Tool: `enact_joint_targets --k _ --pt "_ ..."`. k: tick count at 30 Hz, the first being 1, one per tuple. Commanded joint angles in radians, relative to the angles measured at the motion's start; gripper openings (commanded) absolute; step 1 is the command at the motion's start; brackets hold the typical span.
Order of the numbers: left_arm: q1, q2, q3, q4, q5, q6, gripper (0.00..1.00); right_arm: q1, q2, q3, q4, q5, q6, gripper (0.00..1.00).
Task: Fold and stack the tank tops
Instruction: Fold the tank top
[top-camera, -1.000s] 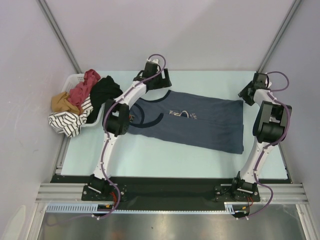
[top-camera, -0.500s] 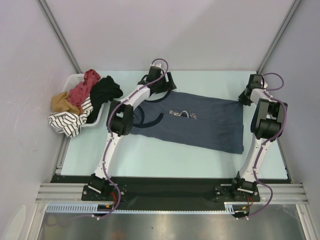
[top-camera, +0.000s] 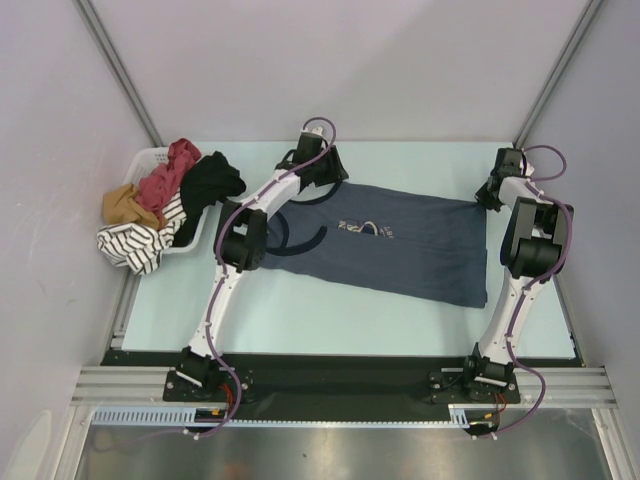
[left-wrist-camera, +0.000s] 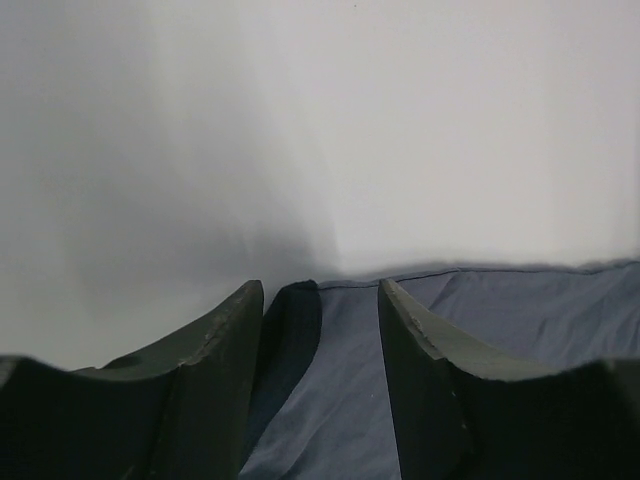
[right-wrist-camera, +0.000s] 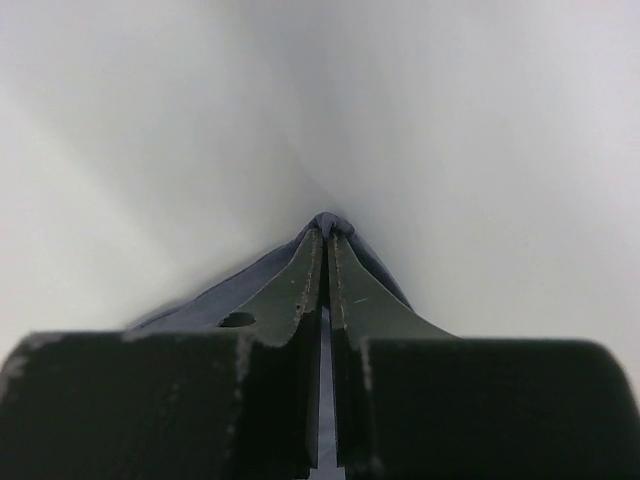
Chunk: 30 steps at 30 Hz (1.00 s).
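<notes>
The robot's right gripper should release the tank top's far corner on the tank top's hem edge (top-camera: 485, 283), a little short of the tank top's near corner.
The slate blue-grey tank top (top-camera: 400, 245) lies spread flat across the table, neck end to the left. My left gripper (top-camera: 325, 180) rests on its far underarm corner. In the left wrist view, its fingers (left-wrist-camera: 230, 340) stand apart astride the blue-grey cloth (left-wrist-camera: 335, 400), so this gripper (left-wrist-camera: 320, 290) is open. My right gripper (top-camera: 487, 197) is at the far right hem corner. It is shut (right-wrist-camera: 327, 232), with a small fold of the blue-grey cloth (right-wrist-camera: 230, 290) pinched at its tips. The brick red tank top (top-camera: 172, 168) lies crumpled in the pile at the left.
A white basket (top-camera: 148, 157) at the far left holds black (top-camera: 212, 180), striped (top-camera: 135, 245) and tan (top-camera: 122, 205) clothes that spill over its rim. Grey walls and slanting frame posts (top-camera: 120, 70) close in the back. The arms' bases sit at the near edge.
My right gripper moved in to the hem corner and shut on it. My left gripper slid farther onto the underarm corner and its jaws narrowed. The tank top has not shifted.
</notes>
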Motion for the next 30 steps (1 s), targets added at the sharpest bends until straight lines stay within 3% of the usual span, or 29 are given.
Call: enact_joint_targets --k 1,4,7,8,10,18,24,30 --pt "-0.006 0.01 0.052 -0.028 -0.009 0.007 0.54 0.004 -0.018 -0.004 0.024 0.017 0.006 0.04" --pt "-0.006 0.009 0.052 -0.035 -0.011 0.012 0.45 0.004 -0.021 -0.004 0.022 0.019 0.012 0.02" --pt "-0.006 0.009 0.052 -0.035 -0.012 0.007 0.26 0.002 -0.022 -0.002 0.024 0.014 0.02 0.0" --pt "-0.005 0.009 0.055 -0.029 -0.011 0.009 0.13 0.004 -0.022 -0.001 0.027 0.011 0.023 0.0" --pt "0.001 0.001 0.063 -0.001 -0.014 0.015 0.0 0.004 -0.022 0.007 0.025 0.006 0.028 0.0" --pt "0.011 -0.12 -0.087 0.18 -0.028 0.029 0.0 -0.002 -0.067 0.014 -0.002 0.029 0.034 0.0" --pt "0.011 -0.164 -0.124 0.224 -0.015 0.045 0.0 -0.007 -0.125 -0.01 -0.016 0.043 0.032 0.0" --pt "0.011 -0.281 -0.308 0.339 -0.034 0.061 0.0 -0.008 -0.194 -0.076 -0.013 0.048 0.046 0.0"
